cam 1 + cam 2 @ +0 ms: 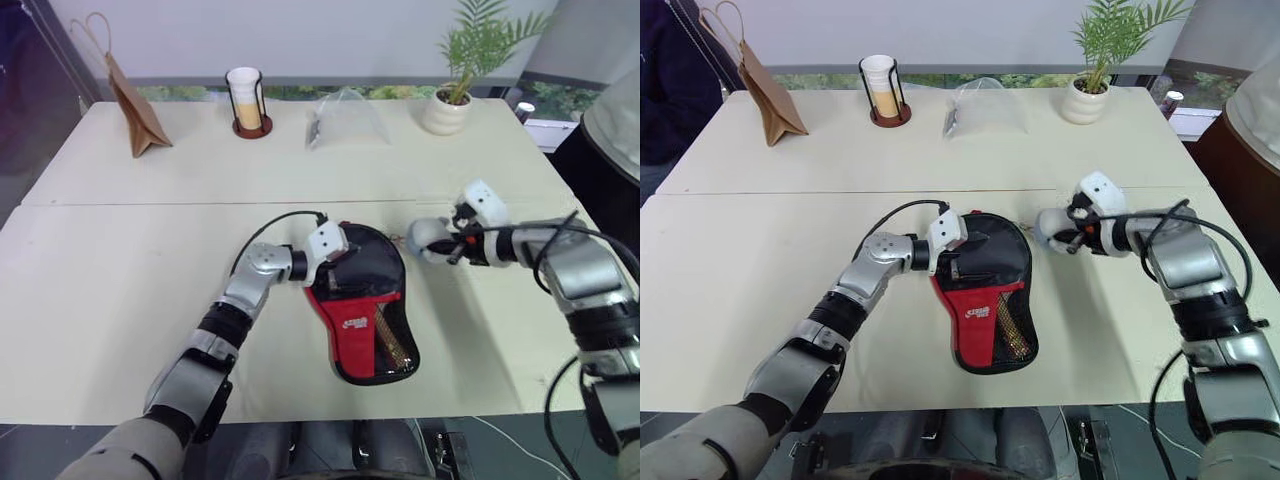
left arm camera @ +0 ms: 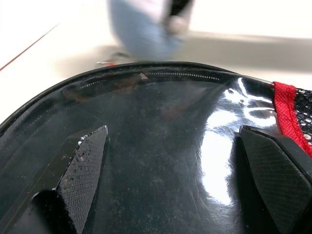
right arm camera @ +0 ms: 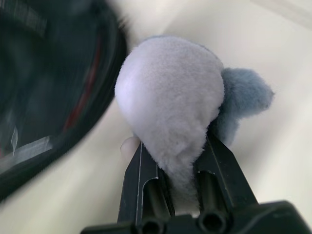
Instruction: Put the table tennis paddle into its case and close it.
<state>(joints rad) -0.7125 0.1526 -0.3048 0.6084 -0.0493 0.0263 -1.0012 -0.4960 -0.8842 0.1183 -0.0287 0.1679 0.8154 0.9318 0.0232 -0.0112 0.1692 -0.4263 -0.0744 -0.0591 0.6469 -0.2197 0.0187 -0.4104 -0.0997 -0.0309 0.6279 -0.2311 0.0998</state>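
My right gripper will let go of the grey plush toy on the table point(image 1: 458, 313) beside the case's mesh pocket.
The case point(image 1: 365, 320) lies flat in the middle of the table point(image 1: 120, 280). It is black at its round far end and red with a mesh pocket and a white logo nearer me. The table tennis paddle is hidden. My left gripper point(image 1: 335, 262) is open over the case's black part, one finger point(image 2: 83, 165) on each side against the glossy fabric. Just right of the case, my right gripper point(image 1: 452, 246) is shut on a grey plush toy point(image 3: 170, 92), held slightly above the table.
Along the far edge stand a brown paper bag point(image 1: 135, 115), a cup in a black wire holder point(image 1: 246, 100), a clear plastic bag point(image 1: 345, 120) and a potted plant point(image 1: 450, 100). A person point(image 1: 620, 110) stands at the left edge of the table.
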